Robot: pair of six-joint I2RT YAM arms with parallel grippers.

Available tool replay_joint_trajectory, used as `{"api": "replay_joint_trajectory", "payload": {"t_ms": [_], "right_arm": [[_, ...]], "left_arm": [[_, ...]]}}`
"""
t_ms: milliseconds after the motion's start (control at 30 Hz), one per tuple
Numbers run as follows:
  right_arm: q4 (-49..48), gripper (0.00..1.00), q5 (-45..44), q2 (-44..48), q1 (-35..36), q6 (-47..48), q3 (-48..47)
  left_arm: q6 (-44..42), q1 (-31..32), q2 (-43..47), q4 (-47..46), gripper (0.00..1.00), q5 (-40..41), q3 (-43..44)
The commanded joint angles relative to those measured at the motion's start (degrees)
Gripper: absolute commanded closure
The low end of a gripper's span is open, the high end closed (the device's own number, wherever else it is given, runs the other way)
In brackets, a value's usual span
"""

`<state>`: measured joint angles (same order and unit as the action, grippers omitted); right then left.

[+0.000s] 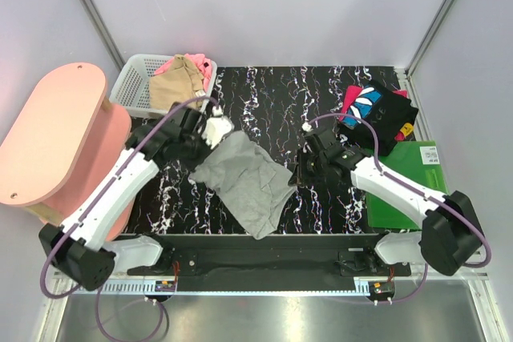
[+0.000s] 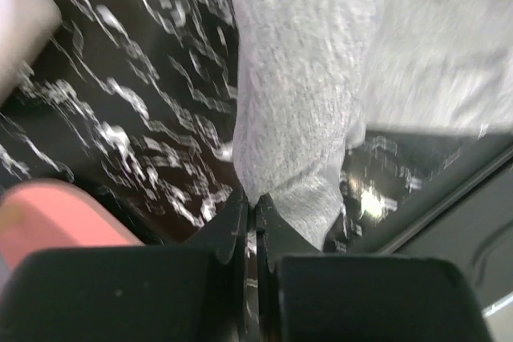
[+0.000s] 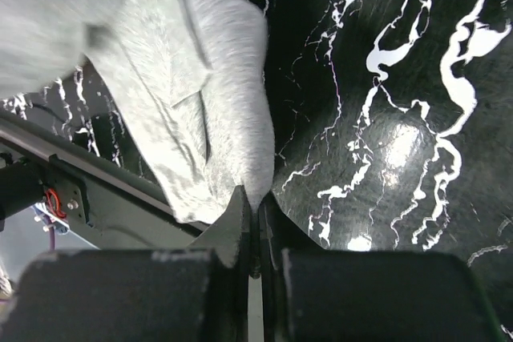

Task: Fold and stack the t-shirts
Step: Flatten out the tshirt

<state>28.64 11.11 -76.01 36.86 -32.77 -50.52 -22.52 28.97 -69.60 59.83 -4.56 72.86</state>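
Note:
The light-grey t-shirt lies bunched between my grippers. My right gripper will keep its fold while my left gripper takes the t-shirt's near edge (image 1: 233,207), before I spread the t-shirt.
The light-grey t-shirt (image 1: 244,182) is held up by both my grippers above the black marbled table (image 1: 264,102), hanging over its near edge. My left gripper (image 1: 215,135) is at the shirt's far left corner. In the left wrist view the left gripper (image 2: 255,198) is shut on a fold of the grey t-shirt (image 2: 304,78). My right gripper (image 1: 298,167) is at the shirt's right edge. In the right wrist view it (image 3: 255,198) is shut on a fold of the grey cloth (image 3: 192,78). The tan t-shirt (image 1: 175,86) and the pink one (image 1: 196,63) lie in the basket. The black printed t-shirt (image 1: 377,110) lies at the far right.
A white lattice basket (image 1: 132,78) stands at the far left corner. A pink oval stool (image 1: 56,138) stands left of the table. A flat green board (image 1: 409,186) lies at the right, under my right arm. Metal rails run along the near edge.

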Motion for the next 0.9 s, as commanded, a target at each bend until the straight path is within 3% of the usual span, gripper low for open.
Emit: {"api": "replay_joint_trajectory", "payload": {"t_ms": [0,267,400,500,567,700,800,867], "right_arm": [[5.10,1.00,-3.20,5.59,0.40,2.27,-5.63],[17.92,1.00,-7.86,15.17,0.40,4.30,-15.83],[19.26,1.00,-9.09,16.42,0.40,4.38,-16.28],[18.82,1.00,-9.53,14.49,0.40,3.25,-14.35],[17.68,1.00,-8.92,12.82,0.40,3.07,-12.77],[14.17,1.00,-9.53,10.27,0.40,3.07,-9.16],[12.58,1.00,-10.58,7.29,0.32,3.33,-7.66],[11.09,1.00,-10.85,5.18,-0.03,3.59,-7.14]], "left_arm": [[-3.14,-1.55,5.17,6.34,1.00,3.41,-6.76],[-6.39,-6.12,13.70,12.05,1.00,4.38,-6.68],[-6.74,-6.82,14.41,12.24,1.00,4.38,-8.69],[-7.01,-7.00,13.53,9.09,0.83,4.03,-14.48],[-7.45,-7.17,11.87,3.92,0.70,4.73,-20.54],[-8.06,-8.05,5.90,-6.55,0.69,9.91,-27.77],[-8.06,-10.07,-0.78,-12.28,0.66,12.64,-26.46],[-6.93,-11.74,-5.53,-12.20,0.66,11.86,-20.59]]}}
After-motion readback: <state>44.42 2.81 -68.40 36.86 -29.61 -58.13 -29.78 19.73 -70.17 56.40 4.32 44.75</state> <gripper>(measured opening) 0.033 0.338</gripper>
